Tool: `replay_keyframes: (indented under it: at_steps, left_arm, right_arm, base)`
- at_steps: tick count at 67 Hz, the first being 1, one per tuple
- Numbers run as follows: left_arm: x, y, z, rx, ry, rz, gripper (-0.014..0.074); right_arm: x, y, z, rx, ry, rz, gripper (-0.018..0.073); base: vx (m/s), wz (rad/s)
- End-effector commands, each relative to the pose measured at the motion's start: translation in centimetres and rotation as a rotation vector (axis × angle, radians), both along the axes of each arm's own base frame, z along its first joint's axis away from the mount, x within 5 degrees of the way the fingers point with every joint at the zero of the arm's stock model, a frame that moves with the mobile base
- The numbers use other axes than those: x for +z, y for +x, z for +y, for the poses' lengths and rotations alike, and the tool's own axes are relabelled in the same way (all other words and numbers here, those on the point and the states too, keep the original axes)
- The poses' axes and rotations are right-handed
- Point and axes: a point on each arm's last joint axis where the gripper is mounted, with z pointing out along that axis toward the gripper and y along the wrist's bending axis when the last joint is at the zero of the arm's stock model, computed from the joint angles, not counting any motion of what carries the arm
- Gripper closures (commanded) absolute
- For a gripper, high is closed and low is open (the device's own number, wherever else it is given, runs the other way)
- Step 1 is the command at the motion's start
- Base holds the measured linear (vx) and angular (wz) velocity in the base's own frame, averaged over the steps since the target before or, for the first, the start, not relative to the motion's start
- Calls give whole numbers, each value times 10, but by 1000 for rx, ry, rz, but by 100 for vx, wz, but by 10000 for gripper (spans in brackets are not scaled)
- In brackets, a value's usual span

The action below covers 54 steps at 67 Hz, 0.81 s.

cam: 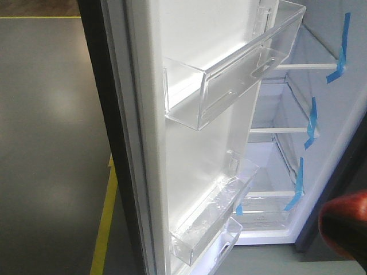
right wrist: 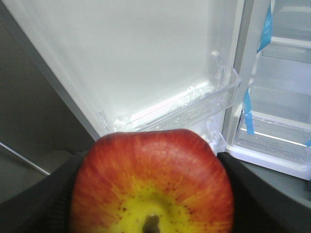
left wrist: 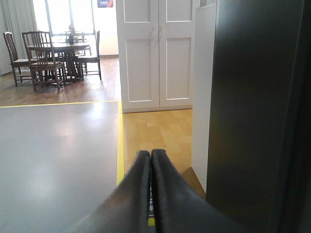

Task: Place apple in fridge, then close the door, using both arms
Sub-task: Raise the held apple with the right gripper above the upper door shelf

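Next, my right gripper lets go of the apple in the top clear bin on the door (cam: 250, 44), at the end that is nearest the shelves.
The red and yellow apple (right wrist: 153, 179) fills the bottom of the right wrist view, stem dimple towards the camera. My right gripper (right wrist: 153, 162) is shut on it, one black finger (right wrist: 43, 199) on each side. In the front view the apple (cam: 344, 220) shows as a red blur at the lower right, in front of the open fridge (cam: 287, 172). The door (cam: 189, 143) stands open, its white inner face towards me. My left gripper (left wrist: 150, 154) is shut on nothing, beside a dark grey panel (left wrist: 252, 121) on its right.
Clear bins (cam: 241, 63) (cam: 212, 220) stick out from the door's inner face. White shelves with blue tape strips (cam: 311, 123) lie inside the fridge. In the left wrist view there are a white cabinet (left wrist: 155, 53), a yellow floor line (left wrist: 120, 141) and a dining table with chairs (left wrist: 53, 56).
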Motion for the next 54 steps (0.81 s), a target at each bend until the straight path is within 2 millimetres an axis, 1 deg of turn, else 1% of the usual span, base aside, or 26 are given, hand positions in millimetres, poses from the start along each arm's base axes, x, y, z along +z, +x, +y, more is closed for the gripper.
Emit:
replay_keyframes:
  at_steps: [1, 7, 11, 16, 19, 25, 28, 32, 34, 35, 38, 41, 43, 48, 53, 54]
  left_arm:
    - [13, -2, 0, 0, -9, -99, 603]
    - [13, -2, 0, 0, -9, -99, 603]
    - [13, -2, 0, 0, -9, -99, 603]
    - [13, -2, 0, 0, -9, -99, 603]
    - [13, -2, 0, 0, -9, -99, 603]
    - [13, -2, 0, 0, -9, -99, 603]
    - [13, -2, 0, 0, -9, -99, 603]
    - [13, -2, 0, 0, -9, -99, 603]
    - [13, -2, 0, 0, -9, -99, 603]
    - [13, -2, 0, 0, -9, -99, 603]
    - [13, -2, 0, 0, -9, -99, 603]
    - [13, -2, 0, 0, -9, -99, 603]
    - [13, -2, 0, 0, -9, -99, 603]
    - [13, -2, 0, 0, -9, -99, 603]
    - [13, -2, 0, 0, -9, -99, 603]
    - [13, -2, 0, 0, -9, -99, 603]
  right_arm:
    - [25, 17, 4, 7, 2, -112, 427]
    - [32, 34, 9, 34, -41, -106, 427]
    - [43, 45, 12, 41, -50, -125, 427]
    - [64, 57, 15, 44, -50, -179, 427]
    - [82, 63, 17, 42, -40, -225, 427]
    - [107, 76, 21, 48, -40, -274, 427]
    - [123, 83, 23, 51, -37, -306, 427]
    - [136, 91, 25, 52, -34, -322, 426]
    - [143, 98, 27, 54, -33, -328, 426]
    - [149, 99, 28, 54, -28, -343, 426]
    - [155, 108, 30, 54, -26, -349, 426]
    - [166, 116, 33, 53, -20, -374, 426]
    - [171, 122, 34, 52, -18, -381, 426]
    - [180, 138, 39, 52, -15, -398, 426]
    - [184, 155, 44, 51, -14, -400, 426]
    - [186, 156, 44, 51, -12, -406, 426]
  base:
    - [0, 0]
    - [0, 0]
    - [0, 0]
    - [0, 0]
    - [0, 0]
    - [0, 0]
    - [0, 0]
    - [0, 0]
    - [0, 0]
    - [0, 0]
    - [0, 0]
    - [0, 0]
    - [0, 0]
    - [0, 0]
    - [0, 0]
    - [0, 0]
